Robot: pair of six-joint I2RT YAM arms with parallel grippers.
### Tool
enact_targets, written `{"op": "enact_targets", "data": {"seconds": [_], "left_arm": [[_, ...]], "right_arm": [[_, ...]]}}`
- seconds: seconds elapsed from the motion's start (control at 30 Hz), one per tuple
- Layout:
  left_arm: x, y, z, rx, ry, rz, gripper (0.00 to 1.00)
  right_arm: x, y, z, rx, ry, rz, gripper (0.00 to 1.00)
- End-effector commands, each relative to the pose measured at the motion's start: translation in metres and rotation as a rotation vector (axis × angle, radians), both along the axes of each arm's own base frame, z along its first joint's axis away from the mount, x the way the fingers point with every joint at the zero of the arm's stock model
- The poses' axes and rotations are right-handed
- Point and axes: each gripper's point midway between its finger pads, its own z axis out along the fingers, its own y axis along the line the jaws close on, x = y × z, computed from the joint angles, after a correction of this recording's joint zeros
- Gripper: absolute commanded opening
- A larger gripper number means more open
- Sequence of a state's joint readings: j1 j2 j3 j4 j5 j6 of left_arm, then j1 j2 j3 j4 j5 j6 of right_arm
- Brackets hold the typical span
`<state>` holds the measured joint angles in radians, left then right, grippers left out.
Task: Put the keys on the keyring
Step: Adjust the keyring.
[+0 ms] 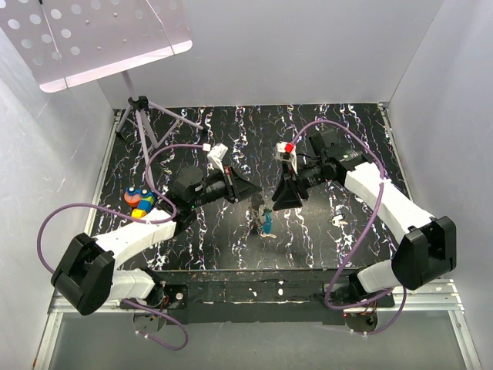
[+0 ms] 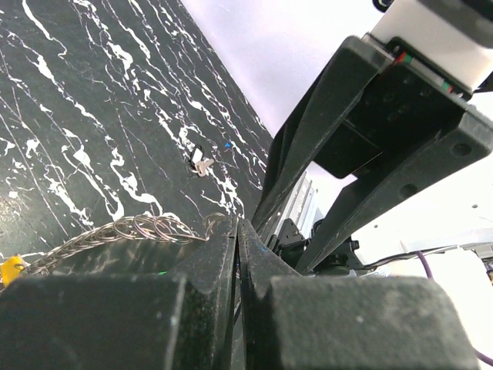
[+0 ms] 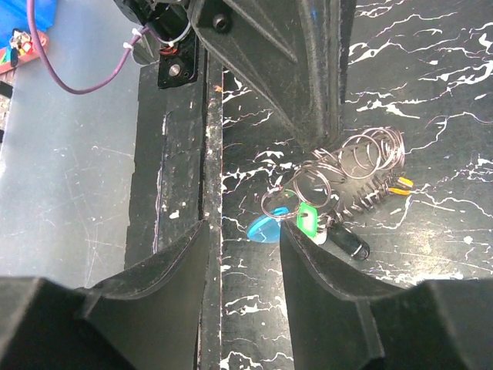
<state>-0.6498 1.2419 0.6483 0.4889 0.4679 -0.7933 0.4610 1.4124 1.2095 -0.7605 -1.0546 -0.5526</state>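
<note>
The robot's left gripper pinches the chain away from the ring [image 3: 279,202] by the green key, so its right gripper should take that ring before the left gripper regrips.
My left gripper [image 1: 248,196] is shut, its tips pinching the end of a silvery chain of wire rings [image 2: 146,227]. From the right wrist view that chain [image 3: 370,150] curls down to the keyring [image 3: 296,193]. On the keyring hang a blue key [image 3: 264,229] and a green key [image 3: 306,218], next to a black fob [image 3: 350,243] and a yellow tip [image 3: 400,183]. The bunch [image 1: 266,222] rests low over the table between the arms. My right gripper [image 3: 245,227] stands open just short of the blue key, holding nothing.
A small silvery piece [image 2: 202,164] lies alone on the black marbled table [image 1: 323,239]. A coloured toy [image 1: 139,200] sits at the left edge and a tripod stand [image 1: 140,116] at the back left. The table's front lip [image 3: 209,154] runs well in front of the right gripper.
</note>
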Motion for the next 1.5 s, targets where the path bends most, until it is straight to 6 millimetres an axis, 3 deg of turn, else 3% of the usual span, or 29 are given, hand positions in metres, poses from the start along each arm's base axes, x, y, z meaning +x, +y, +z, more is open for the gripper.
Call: {"op": "enact_targets", "data": {"seconds": [0.0, 0.17, 0.53, 0.8, 1.47], "left_arm": [[0.003, -0.003, 0.034, -0.043, -0.091, -0.019, 0.0], [-0.004, -0.007, 0.031, -0.001, -0.144, -0.087, 0.0], [-0.012, -0.012, 0.031, 0.016, -0.191, -0.165, 0.0], [-0.017, -0.012, 0.033, 0.001, -0.202, -0.185, 0.0], [-0.017, -0.006, 0.042, -0.029, -0.226, -0.147, 0.0]], "right_arm": [[0.01, 0.003, 0.01, -0.006, -0.06, -0.016, 0.5], [0.022, 0.001, 0.024, 0.014, -0.049, -0.022, 0.53], [0.012, 0.008, 0.045, 0.094, -0.083, 0.134, 0.57], [0.018, 0.018, 0.027, 0.042, -0.052, 0.148, 0.56], [0.007, 0.014, 0.021, 0.04, -0.042, 0.151, 0.46]]}}
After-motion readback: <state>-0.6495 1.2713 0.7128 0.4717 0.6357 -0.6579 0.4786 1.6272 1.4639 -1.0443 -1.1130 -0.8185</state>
